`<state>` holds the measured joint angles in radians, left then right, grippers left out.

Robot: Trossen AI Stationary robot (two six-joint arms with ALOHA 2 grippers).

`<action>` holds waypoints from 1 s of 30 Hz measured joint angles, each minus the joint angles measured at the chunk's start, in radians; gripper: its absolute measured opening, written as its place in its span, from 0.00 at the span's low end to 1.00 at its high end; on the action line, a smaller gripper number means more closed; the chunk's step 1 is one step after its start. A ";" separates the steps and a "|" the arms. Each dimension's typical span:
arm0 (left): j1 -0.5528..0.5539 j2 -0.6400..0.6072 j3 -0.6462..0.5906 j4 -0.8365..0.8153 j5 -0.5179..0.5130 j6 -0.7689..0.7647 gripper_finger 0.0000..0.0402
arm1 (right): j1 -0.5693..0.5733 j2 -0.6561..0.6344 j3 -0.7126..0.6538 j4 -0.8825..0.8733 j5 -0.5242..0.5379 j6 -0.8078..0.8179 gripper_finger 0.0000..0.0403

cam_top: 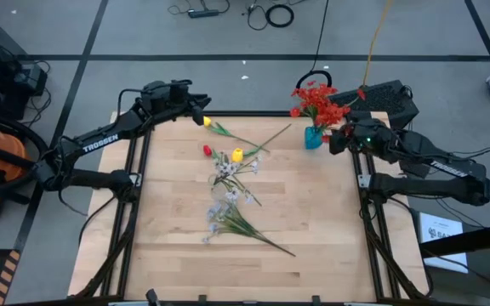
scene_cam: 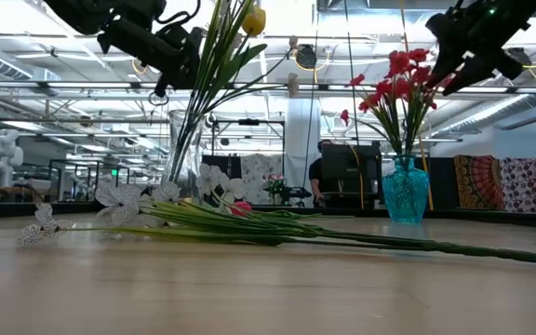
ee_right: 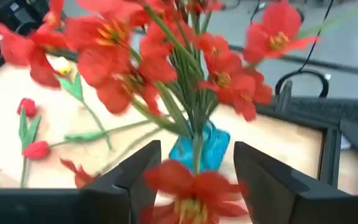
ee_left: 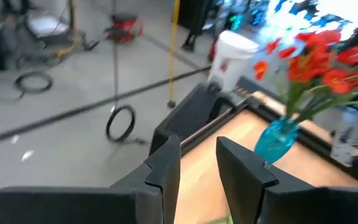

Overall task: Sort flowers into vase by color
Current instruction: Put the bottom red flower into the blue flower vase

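My left gripper needs to grasp the red bud's stem (cam_top: pixel 212 154) just under the petals, because the teal vase holds the red flowers.
The teal vase (cam_top: pixel 313 138) (scene_cam: pixel 405 194) stands near the table's far right corner and holds a bunch of red flowers (cam_top: pixel 316 100) (ee_right: pixel 166 56). My right gripper (cam_top: pixel 337 136) (ee_right: pixel 194 180) is open just right of the vase, its fingers standing either side of the stems, and a blurred red blossom (ee_right: pixel 188 186) shows low between them. My left gripper (cam_top: pixel 198 110) (ee_left: pixel 197 168) is open at the far left edge, beside a yellow bud (cam_top: pixel 207 121). A yellow tulip (cam_top: pixel 237 155) stands in a clear glass vase mid-table, and a red bud (cam_top: pixel 207 150) and white sprays (cam_top: pixel 221 212) lie near it.
Dark frame rails (cam_top: pixel 134 195) run along the table's sides. A black box (cam_top: pixel 385 95) sits just behind the vase. Bare wood (cam_top: pixel 313 221) lies to the right of the loose flowers and toward the near edge. A person (scene_cam: pixel 328 172) stands far off in the room.
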<state>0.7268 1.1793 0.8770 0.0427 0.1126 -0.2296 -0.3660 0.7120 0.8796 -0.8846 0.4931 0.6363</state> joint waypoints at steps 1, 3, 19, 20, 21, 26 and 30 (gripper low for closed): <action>-0.007 0.008 0.012 -0.029 -0.019 -0.018 0.27 | 0.000 0.000 0.008 -0.024 -0.007 0.012 0.47; -0.014 0.028 0.036 -0.086 -0.043 -0.036 0.26 | 0.000 0.000 0.020 -0.068 -0.027 0.031 0.44; -0.049 0.155 0.117 -0.160 -0.062 -0.054 0.25 | 0.001 0.000 0.040 -0.280 -0.290 0.239 0.26; -0.049 0.154 0.117 -0.158 -0.062 -0.058 0.25 | 0.002 0.000 0.040 -0.305 -0.293 0.259 0.25; -0.049 0.154 0.117 -0.157 -0.062 -0.071 0.25 | 0.002 0.000 0.040 -0.328 -0.294 0.276 0.23; -0.049 0.154 0.117 -0.186 -0.062 -0.145 0.25 | 0.002 0.000 0.040 -0.395 -0.316 0.312 0.13; -0.049 0.154 0.117 -0.260 -0.063 -0.238 0.25 | 0.002 0.000 0.040 -0.400 -0.316 0.306 0.06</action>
<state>0.6776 1.3338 0.9943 -0.2176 0.0498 -0.4672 -0.3645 0.7124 0.9195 -1.2842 0.1769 0.9427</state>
